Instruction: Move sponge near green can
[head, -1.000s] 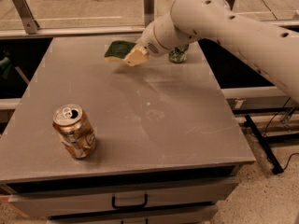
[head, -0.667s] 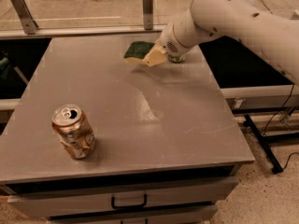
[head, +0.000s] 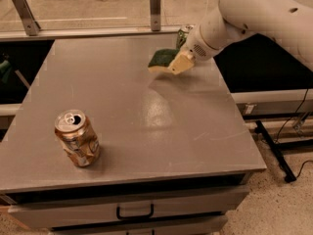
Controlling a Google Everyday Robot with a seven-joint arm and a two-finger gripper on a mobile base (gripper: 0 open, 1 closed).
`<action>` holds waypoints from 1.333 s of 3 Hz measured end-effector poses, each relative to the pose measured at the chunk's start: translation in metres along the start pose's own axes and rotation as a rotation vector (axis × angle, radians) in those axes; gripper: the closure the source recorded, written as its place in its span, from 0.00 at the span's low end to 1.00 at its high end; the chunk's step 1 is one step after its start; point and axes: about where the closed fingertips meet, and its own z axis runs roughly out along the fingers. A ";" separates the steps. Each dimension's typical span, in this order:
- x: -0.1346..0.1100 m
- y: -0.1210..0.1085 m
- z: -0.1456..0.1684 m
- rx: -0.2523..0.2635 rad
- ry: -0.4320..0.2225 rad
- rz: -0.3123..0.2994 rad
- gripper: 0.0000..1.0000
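Observation:
The robot's gripper needs to release the sponge, now just in front of the can, on the grey table (head: 199, 67), between the front of the green can and the side edge of the table.
The sponge (head: 160, 59), dark green on top with a pale yellow edge, is held in my gripper above the back right of the grey table (head: 122, 126). My gripper (head: 179, 63) is at the sponge's right end, with a tan finger (head: 181, 62) against it. The green can (head: 183, 35) stands just behind, mostly hidden by my white arm (head: 244, 13); only its silver top and a strip of green side show. The sponge is a short way in front and left of the can.
A dented orange-brown can (head: 77, 138) stands at the front left of the table. A metal rail with posts (head: 155, 1) runs behind the table. A drawer with a black handle (head: 134, 212) is below the front edge. Cables lie on the floor at right.
My gripper and the sponge have moved right and slightly forward along the back of the table. The arm has swung right, and the green can's top now shows behind it.

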 end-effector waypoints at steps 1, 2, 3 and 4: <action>0.023 -0.011 -0.018 0.025 0.060 0.008 1.00; 0.046 -0.027 -0.033 0.054 0.112 0.021 1.00; 0.067 -0.037 -0.041 0.069 0.159 0.037 1.00; 0.085 -0.044 -0.046 0.091 0.190 0.062 0.82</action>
